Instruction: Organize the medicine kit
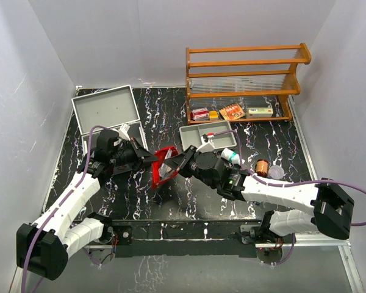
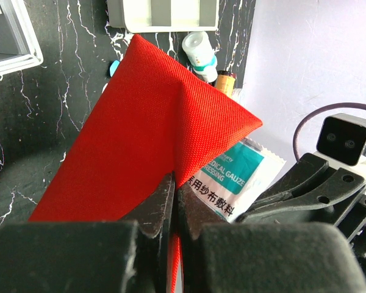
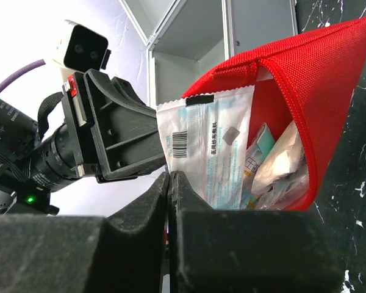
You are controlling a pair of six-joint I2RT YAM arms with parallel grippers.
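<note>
The gauze packet lies across the red pouch's opening and sticks out past the pouch's rim, so next my right gripper grips the packet again and pushes it deeper inside (image 3: 282,160).
A red fabric pouch (image 1: 163,165) hangs open above the middle of the table. My left gripper (image 1: 151,160) is shut on its edge; the left wrist view shows the red cloth (image 2: 134,134) pinched between my jaws (image 2: 175,195). My right gripper (image 1: 182,163) is shut on the corner of a white gauze packet (image 3: 210,140) that stands in the pouch mouth (image 3: 317,79), jaws (image 3: 170,183) pressed together. The packet's teal label shows beside the pouch in the left wrist view (image 2: 235,177). Several other sachets lie inside the pouch.
An open grey case (image 1: 107,110) lies at the back left. A grey tray (image 1: 207,135) sits behind the pouch. A wooden shelf (image 1: 244,73) with small boxes stands at the back right. A white bottle (image 1: 230,155), a brown bottle (image 1: 262,166) and a clear cup (image 1: 276,173) are to the right.
</note>
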